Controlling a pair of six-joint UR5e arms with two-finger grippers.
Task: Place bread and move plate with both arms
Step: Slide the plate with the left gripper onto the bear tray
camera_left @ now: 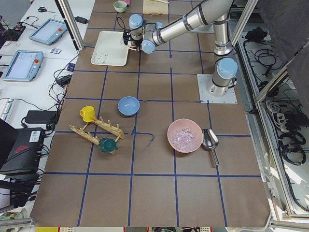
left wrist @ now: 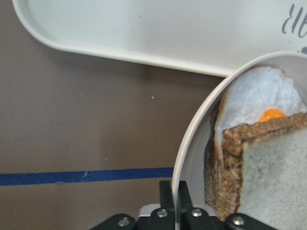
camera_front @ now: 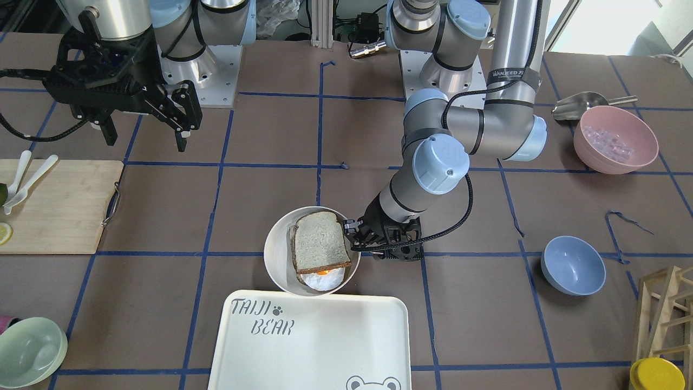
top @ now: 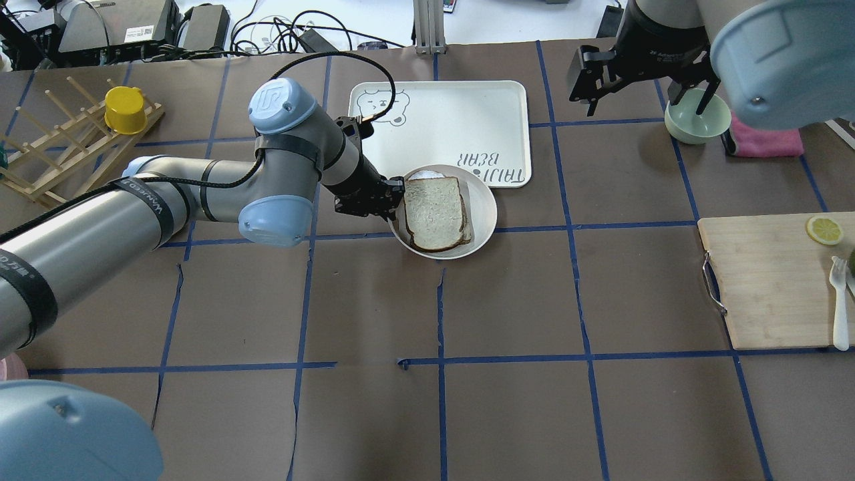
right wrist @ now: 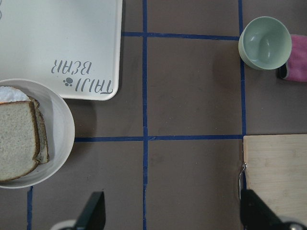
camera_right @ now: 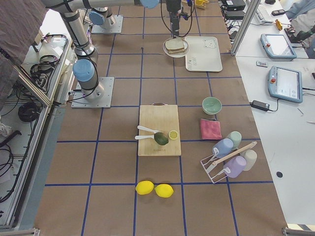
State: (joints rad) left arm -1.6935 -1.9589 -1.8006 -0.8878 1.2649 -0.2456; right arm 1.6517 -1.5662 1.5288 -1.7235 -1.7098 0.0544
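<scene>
I need to let go of the plate with my left gripper on the TAIJI BEAR tray (camera_front: 290, 352), next to the drawn bear face, partly covering the tray's lettering.
The bread (camera_front: 320, 242) lies on top of a fried egg (camera_front: 323, 277) and a lower slice in the round white plate (camera_front: 279, 254). The plate is held up off the table, partly over the near edge of the TAIJI BEAR tray (camera_front: 325, 346). My left gripper (top: 394, 200) is low at the plate's side; in the left wrist view (left wrist: 177, 191) its jaws are shut on the plate's rim (left wrist: 192, 143), right beside the bread (left wrist: 273, 191). My right gripper (top: 644, 93) hangs open and empty high above the table, well off to the right of the plate (top: 484, 207).
A pale green bowl (top: 697, 117) and a pink cloth (top: 768, 141) lie under the right gripper. A wooden cutting board (top: 768, 280) with a lemon slice and fork lies at the right. A blue bowl (camera_front: 573, 265), a pink bowl (camera_front: 615, 139) and a wooden rack (top: 67, 143) are on the left arm's side.
</scene>
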